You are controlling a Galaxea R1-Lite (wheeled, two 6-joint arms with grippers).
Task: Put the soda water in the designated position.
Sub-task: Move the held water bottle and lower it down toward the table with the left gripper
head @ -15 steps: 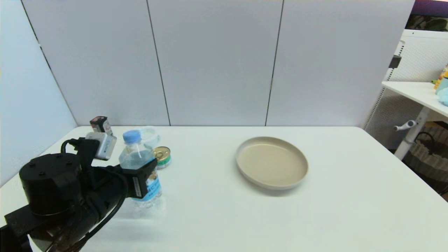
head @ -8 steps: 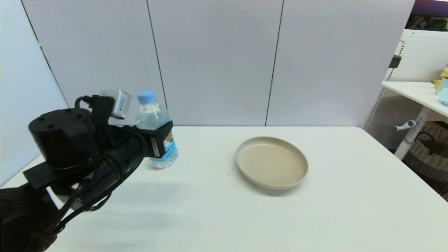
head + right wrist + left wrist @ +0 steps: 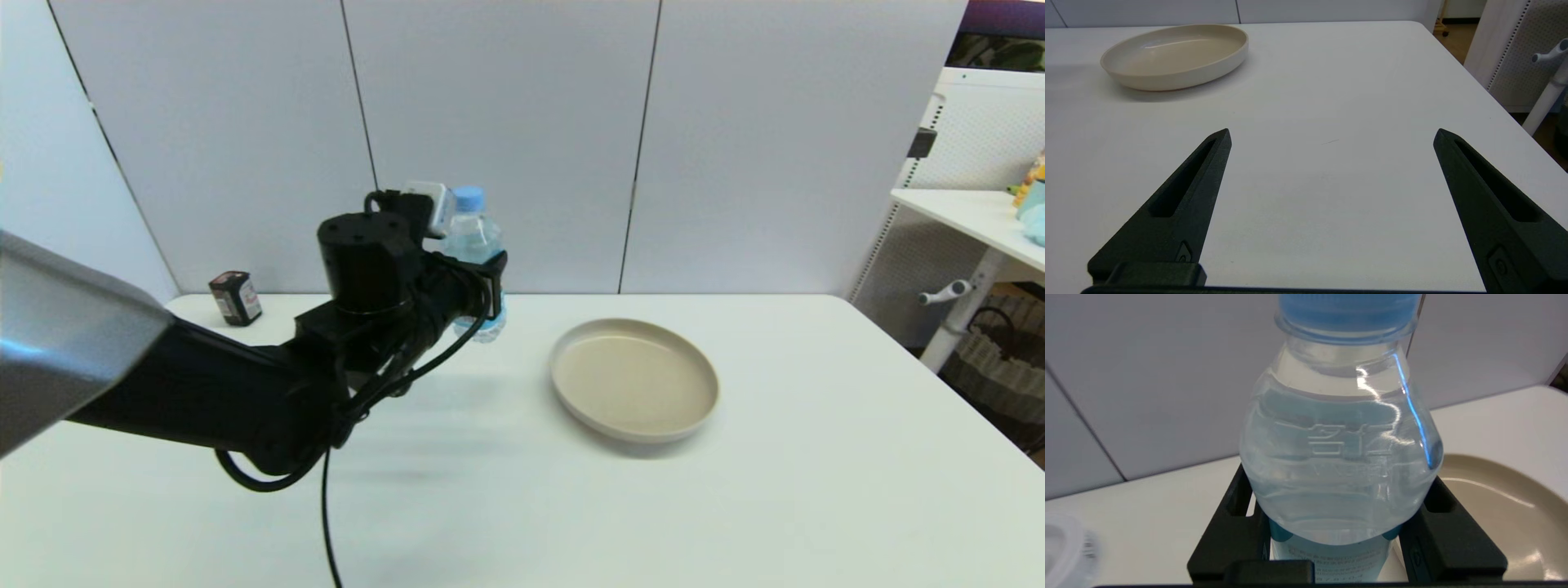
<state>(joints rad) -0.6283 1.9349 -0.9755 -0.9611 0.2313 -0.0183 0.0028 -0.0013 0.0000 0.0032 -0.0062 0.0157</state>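
Next, I release the soda water from my left gripper upright on the bare table [image 3: 511,382], by the beige plate's rim.
The soda water [image 3: 476,245] is a clear bottle with a light blue cap, held upright above the table. My left gripper [image 3: 488,286] is shut on its labelled lower body, left of the beige plate [image 3: 634,380]. In the left wrist view the soda water [image 3: 1339,457] fills the picture between the two black fingers [image 3: 1237,535], with the plate's rim [image 3: 1502,490] just beyond it. My right gripper [image 3: 1331,139] stands open over bare table near the right side, with nothing between its fingers and the plate [image 3: 1175,57] farther off. It is out of the head view.
A small black box [image 3: 235,298] stands at the table's back left near the wall. A white round object [image 3: 1063,543] shows at the edge of the left wrist view. The table's right edge [image 3: 1470,81] borders a white shelf unit [image 3: 980,220].
My left arm has lifted the soda water off the table and carried it right and farther back, toward the plate. The green can is now hidden behind the arm.
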